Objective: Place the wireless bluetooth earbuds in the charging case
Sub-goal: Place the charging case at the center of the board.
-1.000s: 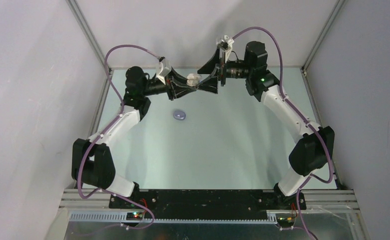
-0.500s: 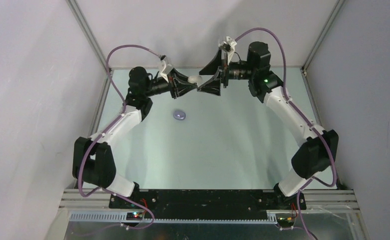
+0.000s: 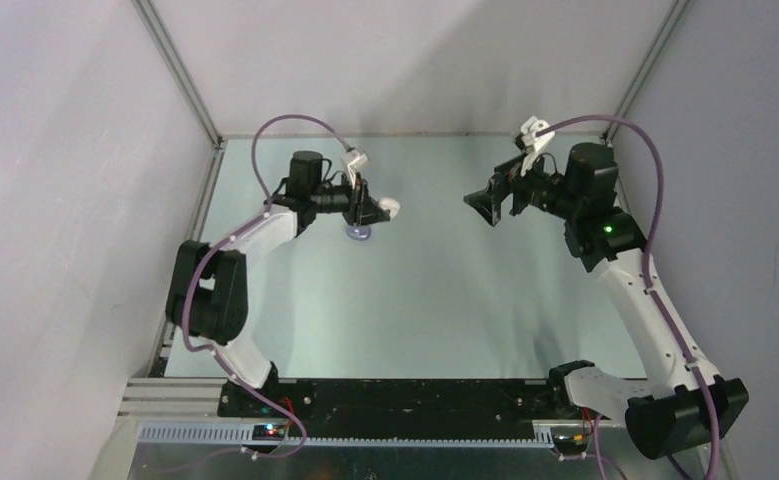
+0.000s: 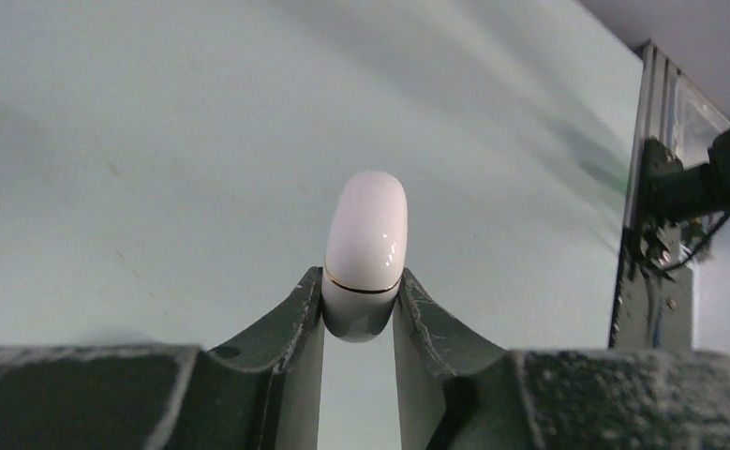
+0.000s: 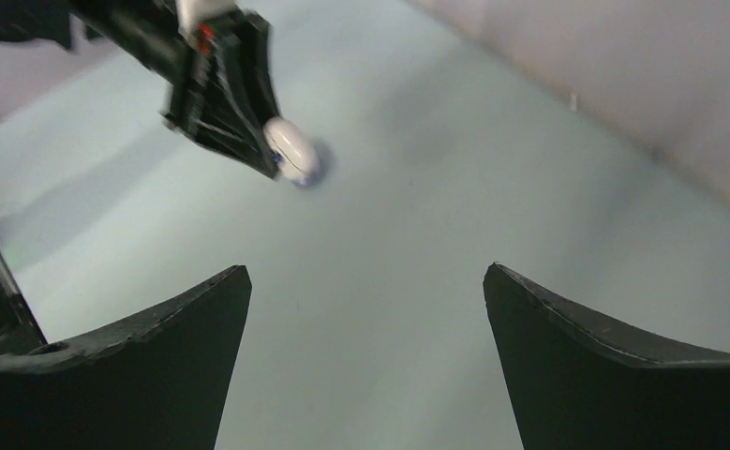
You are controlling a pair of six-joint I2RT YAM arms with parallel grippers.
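The robot's left gripper should release the white oval charging case on the open table (image 3: 403, 265) near the pale purple rounded object.
My left gripper (image 3: 377, 209) is shut on a white oval charging case (image 3: 390, 208), closed, with a thin gold seam. In the left wrist view the case (image 4: 365, 225) stands up out of the fingertips, gripped by its lower end. A small pale purple rounded object (image 3: 359, 233) lies on the table just under the left gripper; I cannot tell what it is. My right gripper (image 3: 485, 206) is open and empty, held above the table to the right, facing the left gripper. From the right wrist view (image 5: 365, 272) the case (image 5: 292, 152) shows ahead. No earbuds show in any view.
The pale green table (image 3: 435, 300) is walled by grey panels left, right and behind, with metal frame rails (image 3: 180, 70) at the corners. The table's front edge rail, with the right arm's base, shows at the right of the left wrist view.
The two grippers met at the white case at the far middle. Now the right gripper has let go and swung away right; the left gripper has moved nearer and lower with the case, over the purple object.
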